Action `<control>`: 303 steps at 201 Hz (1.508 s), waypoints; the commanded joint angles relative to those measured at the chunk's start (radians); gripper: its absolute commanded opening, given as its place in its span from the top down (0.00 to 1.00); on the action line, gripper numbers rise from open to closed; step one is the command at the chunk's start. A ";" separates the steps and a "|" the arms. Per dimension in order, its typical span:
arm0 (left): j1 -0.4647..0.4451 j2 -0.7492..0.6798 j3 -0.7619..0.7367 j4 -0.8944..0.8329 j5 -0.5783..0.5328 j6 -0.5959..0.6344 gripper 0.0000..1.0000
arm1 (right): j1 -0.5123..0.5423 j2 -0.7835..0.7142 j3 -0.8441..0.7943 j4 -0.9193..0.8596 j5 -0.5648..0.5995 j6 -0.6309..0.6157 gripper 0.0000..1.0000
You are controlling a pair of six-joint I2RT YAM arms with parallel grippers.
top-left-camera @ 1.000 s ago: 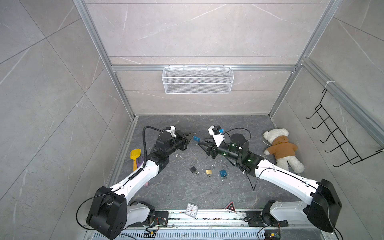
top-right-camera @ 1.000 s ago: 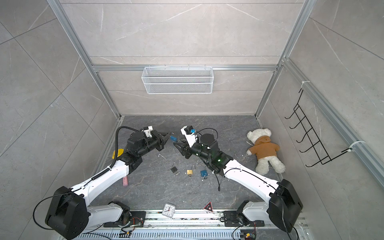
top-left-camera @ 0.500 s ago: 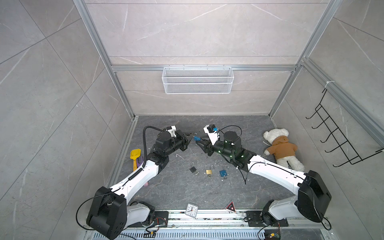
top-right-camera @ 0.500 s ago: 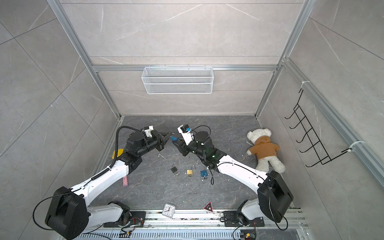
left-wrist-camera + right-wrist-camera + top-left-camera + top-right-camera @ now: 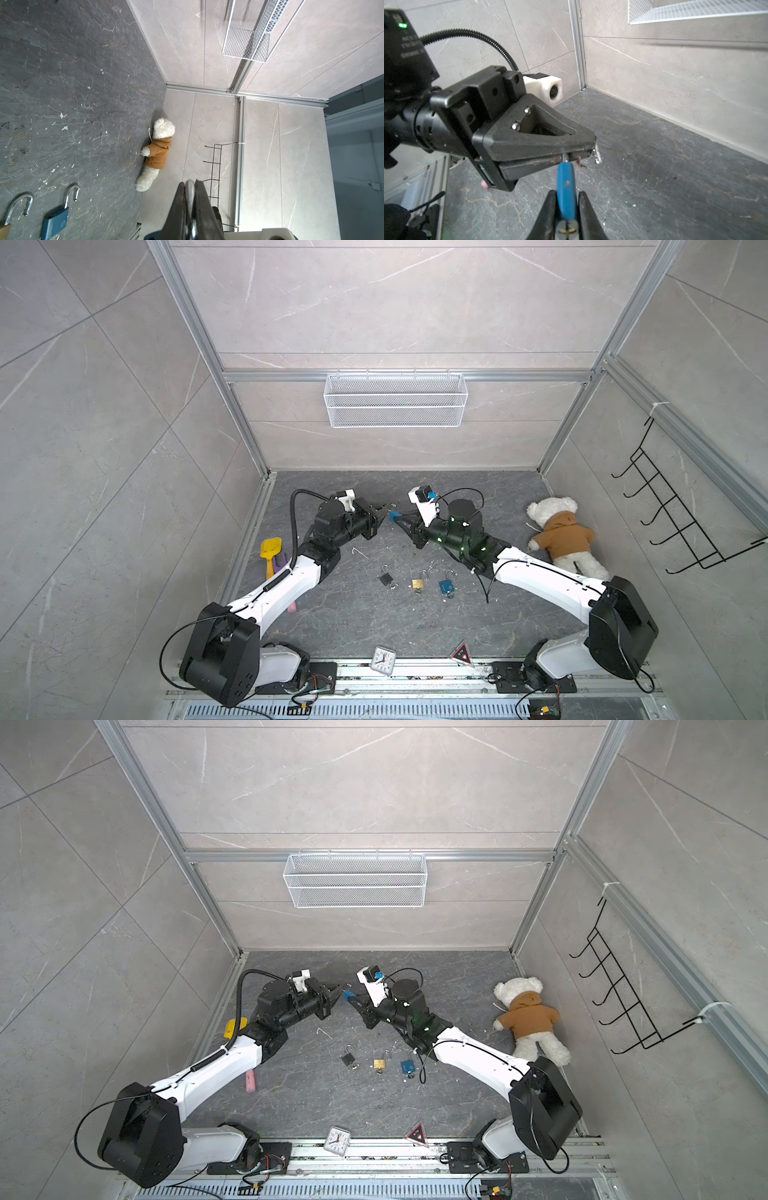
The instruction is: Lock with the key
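I see my left gripper sitting at an angle across the blue padlock's shackle, so it should open, back away and grip the shackle straight on by its bend (image 5: 596,149).
A small blue padlock (image 5: 395,514) (image 5: 348,994) hangs in the air between the two arms, above the dark floor. My left gripper (image 5: 384,508) (image 5: 190,184) is shut on its silver shackle (image 5: 597,154), which pokes out past the left fingertips. My right gripper (image 5: 400,520) (image 5: 566,194) is closed on the blue body (image 5: 565,187), one finger against each flat side. The lock's round keyhole end (image 5: 566,228) sits deep between the right fingers. I cannot make out a key in any view.
Three open padlocks lie on the floor below: black (image 5: 386,578), brass (image 5: 418,583) and blue (image 5: 445,585). A teddy bear (image 5: 561,537) lies by the right wall and a yellow shovel (image 5: 271,549) by the left. A clock (image 5: 382,660) and red triangle (image 5: 462,654) sit at the front edge.
My right gripper has reached in toward the left gripper and closed its jaws on the blue padlock's body. The left arm has shifted slightly to the right.
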 commanded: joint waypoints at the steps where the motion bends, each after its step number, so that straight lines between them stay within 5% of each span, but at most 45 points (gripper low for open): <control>1: -0.003 0.005 0.053 0.095 0.040 -0.029 1.00 | -0.012 0.010 0.022 0.041 -0.025 0.017 0.97; 67: -0.003 0.044 0.062 0.101 0.079 0.023 1.00 | -0.068 0.009 0.022 0.047 -0.099 0.165 1.00; 84: 0.001 0.051 0.065 0.086 0.102 0.060 0.64 | -0.088 0.011 0.033 0.034 -0.137 0.224 1.00; 108: 0.038 0.062 0.053 0.066 0.145 0.100 0.37 | -0.124 0.010 0.055 -0.025 -0.182 0.303 1.00; 113: 0.047 0.063 0.053 0.056 0.153 0.115 0.19 | -0.132 0.008 0.056 -0.034 -0.193 0.321 1.00; 124: 0.069 0.057 0.060 0.009 0.171 0.171 0.15 | -0.154 0.002 0.053 -0.048 -0.219 0.364 1.00; 126: 0.072 0.055 0.063 -0.010 0.172 0.185 0.05 | -0.158 0.000 0.050 -0.049 -0.223 0.372 1.00; 130: 0.078 0.050 0.068 -0.043 0.174 0.215 0.01 | -0.168 -0.004 0.047 -0.052 -0.229 0.389 1.00; 182: 0.090 -0.012 0.222 -0.552 0.107 0.907 0.00 | -0.266 -0.012 0.026 -0.117 -0.429 0.547 1.00; 208: 0.089 -0.027 0.229 -0.659 0.015 1.101 0.01 | -0.314 0.027 0.017 -0.093 -0.611 0.650 1.00; 246: 0.089 -0.065 0.097 -0.445 0.046 1.120 0.01 | -0.336 0.084 0.005 -0.096 -0.791 0.682 1.00; 303: 0.086 -0.002 -0.060 0.028 0.362 0.966 0.04 | -0.336 0.074 -0.011 -0.141 -0.866 0.669 1.00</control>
